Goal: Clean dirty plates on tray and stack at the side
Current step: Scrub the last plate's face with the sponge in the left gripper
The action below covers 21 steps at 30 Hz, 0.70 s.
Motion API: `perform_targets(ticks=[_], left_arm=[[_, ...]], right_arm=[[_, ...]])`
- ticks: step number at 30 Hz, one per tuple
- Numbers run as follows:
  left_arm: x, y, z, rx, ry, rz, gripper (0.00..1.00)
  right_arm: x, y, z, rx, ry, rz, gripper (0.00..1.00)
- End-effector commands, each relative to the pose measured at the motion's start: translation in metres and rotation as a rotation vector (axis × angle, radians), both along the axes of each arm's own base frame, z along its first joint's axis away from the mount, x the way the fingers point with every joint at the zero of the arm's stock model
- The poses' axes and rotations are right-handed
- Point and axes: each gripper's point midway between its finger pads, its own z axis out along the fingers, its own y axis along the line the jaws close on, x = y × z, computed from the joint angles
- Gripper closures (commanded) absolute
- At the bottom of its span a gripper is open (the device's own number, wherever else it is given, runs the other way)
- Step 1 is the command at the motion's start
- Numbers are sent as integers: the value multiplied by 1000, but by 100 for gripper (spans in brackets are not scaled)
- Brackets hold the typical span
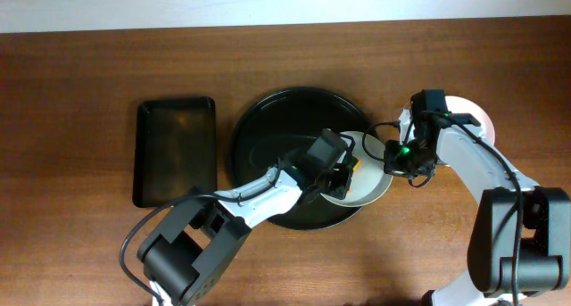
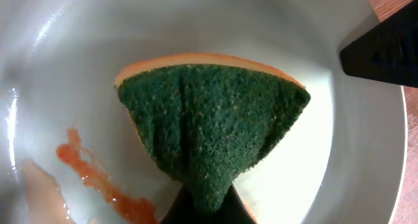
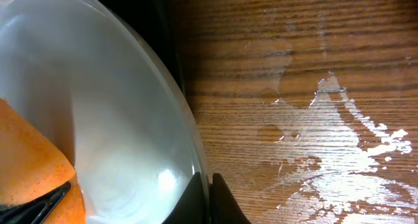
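Observation:
I will set the white plate on the other white plate [image 1: 453,132] on the tabletop with my right gripper.
A white plate [image 1: 368,186] lies tilted over the right rim of the round black tray [image 1: 268,132]. My right gripper [image 1: 393,157] is shut on the plate's right edge; in the right wrist view its jaws [image 3: 210,198] pinch the rim of the plate [image 3: 117,119]. My left gripper [image 1: 343,174] is shut on a green-and-orange sponge [image 2: 209,126] pressed onto the plate [image 2: 78,67]. An orange-red smear [image 2: 98,179] streaks the plate left of the sponge. Another white plate [image 1: 475,117] rests on the tabletop at the right, partly under my right arm.
A rectangular black tray [image 1: 176,150] lies left of the round one. Wet patches [image 3: 356,142] glisten on the brown wood table to the right of the held plate. The round tray's dark edge [image 3: 157,28] shows behind the plate.

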Motion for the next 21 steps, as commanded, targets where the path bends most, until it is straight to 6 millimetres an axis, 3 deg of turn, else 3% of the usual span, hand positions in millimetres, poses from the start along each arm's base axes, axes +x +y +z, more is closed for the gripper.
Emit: perform_targets(ticks=[1,6,14,19,21], left_arm=[[-18,37,-57,191,79,-2,99],[-13,56,-62,308,9,-44,99],[-4,56,-66,332,-43,-62,99],[0,55,-82,345,-63,-74,99],[9,59,-80,375,-114,-67,99]], right_arm=[[-4,1,1,-4,8,0,96],[-4,1,1,-4,8,0,96],[-4,1,1,-4,7,0,96],[-4,1,1,-4,7,0,96],[-4,1,1,-4,7,0,96]])
